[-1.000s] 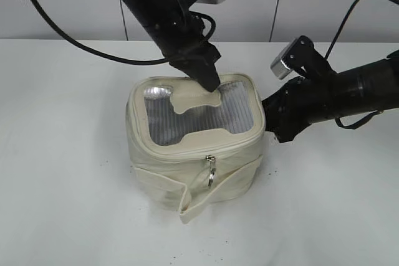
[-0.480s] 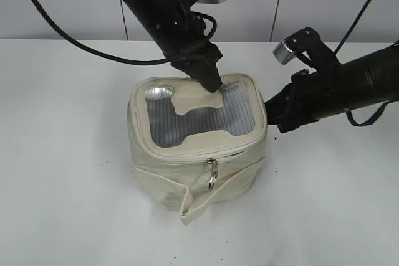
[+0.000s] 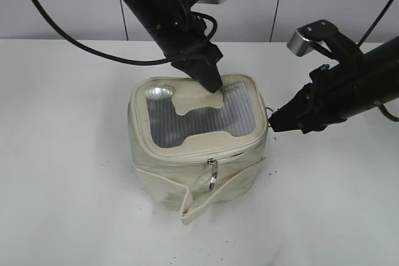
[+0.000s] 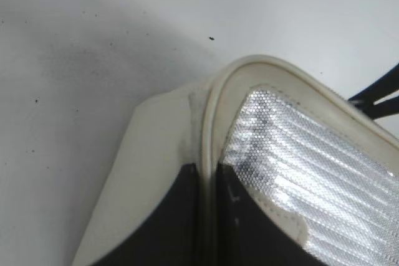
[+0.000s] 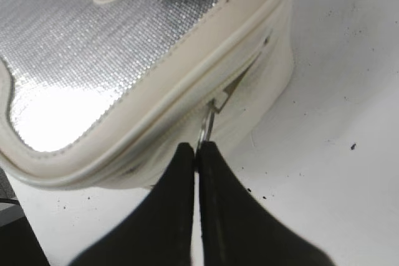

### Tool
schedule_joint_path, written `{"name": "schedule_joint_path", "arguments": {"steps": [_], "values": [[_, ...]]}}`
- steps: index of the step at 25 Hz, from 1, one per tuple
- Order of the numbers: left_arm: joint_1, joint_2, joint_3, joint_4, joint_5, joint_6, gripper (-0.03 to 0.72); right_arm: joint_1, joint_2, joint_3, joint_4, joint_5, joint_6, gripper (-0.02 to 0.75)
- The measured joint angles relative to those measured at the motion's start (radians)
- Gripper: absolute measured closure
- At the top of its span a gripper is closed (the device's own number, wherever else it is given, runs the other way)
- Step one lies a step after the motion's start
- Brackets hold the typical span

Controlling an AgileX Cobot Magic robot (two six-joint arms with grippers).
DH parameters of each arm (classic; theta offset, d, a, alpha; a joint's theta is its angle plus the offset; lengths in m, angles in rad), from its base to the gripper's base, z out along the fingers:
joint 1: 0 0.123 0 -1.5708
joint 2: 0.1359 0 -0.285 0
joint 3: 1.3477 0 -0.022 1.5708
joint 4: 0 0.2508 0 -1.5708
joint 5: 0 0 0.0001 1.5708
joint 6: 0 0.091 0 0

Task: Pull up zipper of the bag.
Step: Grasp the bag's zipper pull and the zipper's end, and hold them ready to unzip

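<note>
The robot's right gripper needs to release the silver ring pull against the other slider at the cream bag's front middle (image 3: 211, 181).
The cream bag (image 3: 156, 169) stands on the white table with its grey ribbed window (image 3: 193, 116) facing up. My left gripper (image 3: 211, 83) is shut on the bag's back top rim; in the left wrist view (image 4: 207, 175) the cream piping runs between its jaws. My right gripper (image 3: 272, 123) is at the bag's right side, shut on the silver ring pull (image 5: 207, 126) of one zipper slider. A small dark gap in the zipper (image 5: 240, 82) shows beside that slider. The second slider with its ring (image 3: 212, 171) hangs at the front middle. The loose strap (image 3: 187, 207) droops at the front.
The white table (image 3: 68, 154) surrounds the bag, with small dark specks on it. A grey wall stands behind. Black cables hang from both arms, at the upper left and the upper right.
My right arm has risen a little at the bag's side, and its gripper, already shut on the ring pull, has drawn it toward the front. The left gripper and the bag have stayed almost still.
</note>
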Motion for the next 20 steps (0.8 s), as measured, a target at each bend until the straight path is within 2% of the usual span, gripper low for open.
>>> {"name": "schedule_joint_path", "arguments": {"steps": [9, 20], "values": [[0.0, 0.0, 0.0, -0.003, 0.001, 0.0, 0.643, 0.0, -0.058, 0.028, -0.065, 0.047, 0.059, 0.753], [0.0, 0.0, 0.0, -0.003, 0.0, -0.015, 0.643, 0.005, -0.209, 0.097, -0.113, 0.199, 0.177, 0.753]]}}
